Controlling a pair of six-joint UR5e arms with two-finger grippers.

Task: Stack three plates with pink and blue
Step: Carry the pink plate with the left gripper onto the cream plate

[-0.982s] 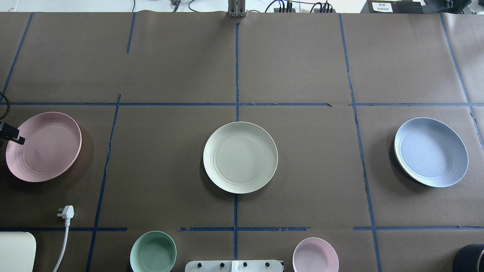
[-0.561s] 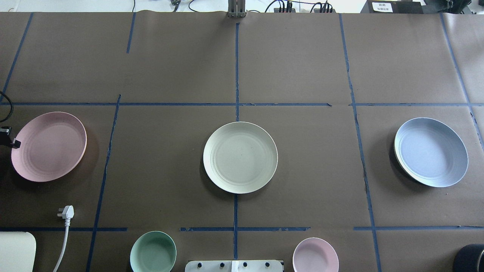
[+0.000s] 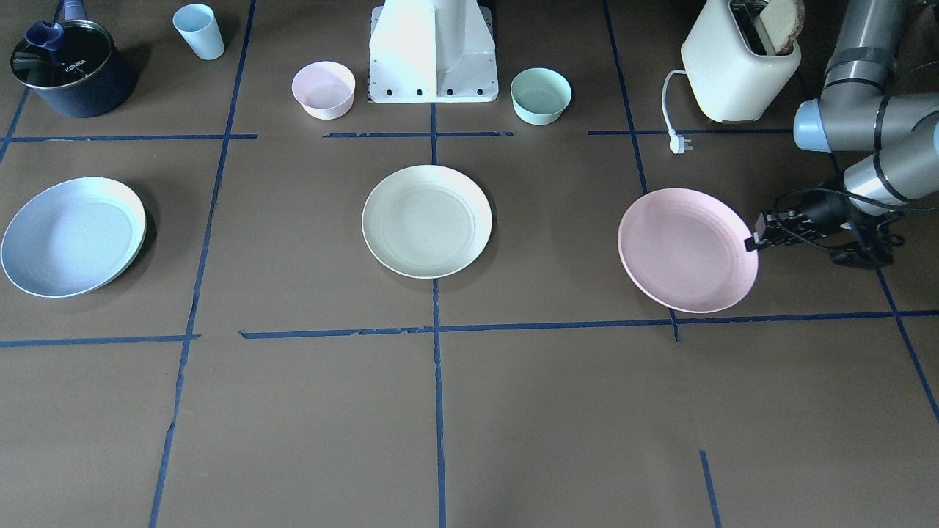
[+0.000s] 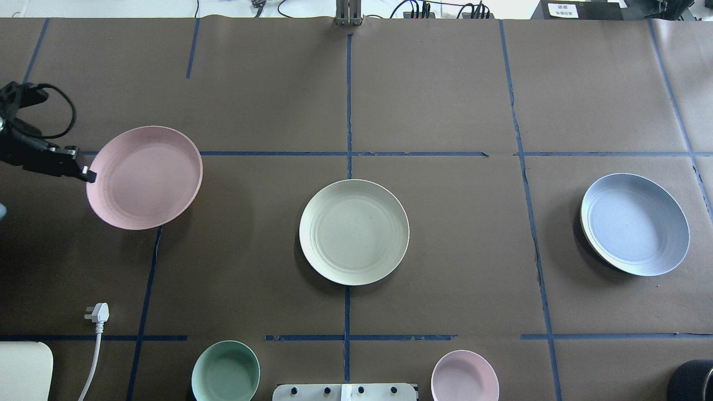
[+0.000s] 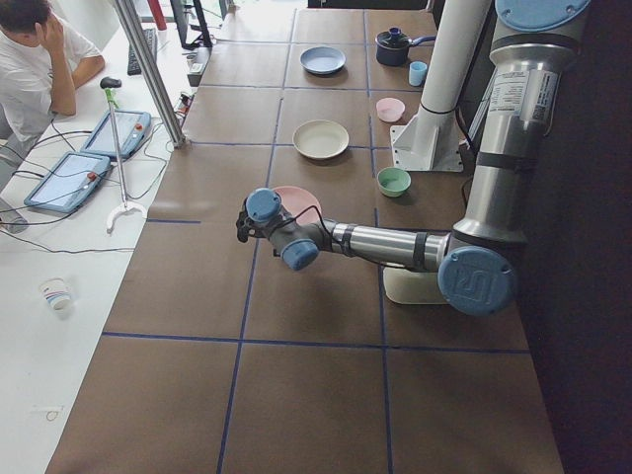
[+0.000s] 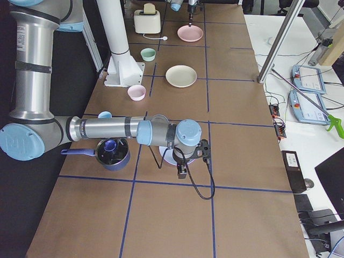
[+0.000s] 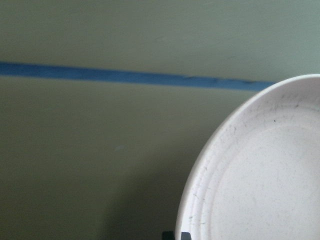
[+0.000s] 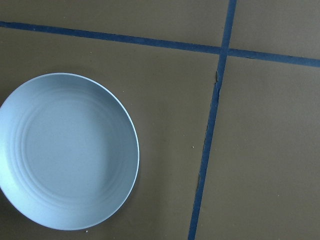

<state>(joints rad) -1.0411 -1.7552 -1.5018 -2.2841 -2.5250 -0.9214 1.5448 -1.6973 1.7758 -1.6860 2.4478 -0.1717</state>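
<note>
I will set the pale pink plate, still held above the table, on top of the cream plate [image 3: 427,221] in the middle with my left gripper.
My left gripper [image 4: 89,175] is shut on the left rim of the pale pink plate [image 4: 145,177] and holds it above the table, left of centre. It also shows in the front view [image 3: 753,242] at the pink plate's [image 3: 686,249] edge. The left wrist view shows the plate [image 7: 260,175] close up. The cream plate [image 4: 354,232] lies flat at the middle. The light blue plate [image 4: 635,224] lies at the right and takes up the left part of the right wrist view [image 8: 67,150]. My right gripper [image 6: 181,173] shows only in the exterior right view, over the blue plate; it is open.
A small mint-green bowl [image 4: 225,371] and a small pink bowl [image 4: 465,377] stand near the robot's base. A toaster [image 3: 737,62] with its white plug [image 4: 97,313] is at the near left. A dark pot [image 3: 70,67] and a blue cup [image 3: 198,31] are at the near right.
My left gripper has carried the pink plate up off the table, to the right and away from the robot, toward the middle. The cream and blue plates have not moved.
</note>
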